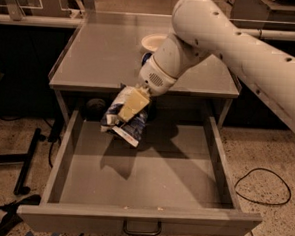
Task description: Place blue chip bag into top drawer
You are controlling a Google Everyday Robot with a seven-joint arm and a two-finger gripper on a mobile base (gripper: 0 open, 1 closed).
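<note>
My gripper is going to release the blue chip bag on the drawer's grey bottom (130, 174), near the middle, behind the metal handle.
My gripper (121, 119) hangs from the white arm over the back left part of the open top drawer (144, 177). It is shut on the blue chip bag (131, 130), a crinkly dark blue foil bag with white ends. The bag hangs tilted in the air above the drawer's flat grey bottom and casts a shadow on it. The drawer is pulled fully out, with its small metal handle (141, 229) at the front.
A white bowl (153, 41) sits on the grey tabletop (106, 52), partly behind the arm. A dark round object (94, 106) lies at the drawer's back left. A black cable (263, 187) loops on the floor at right; a dark stand base (19, 165) at left.
</note>
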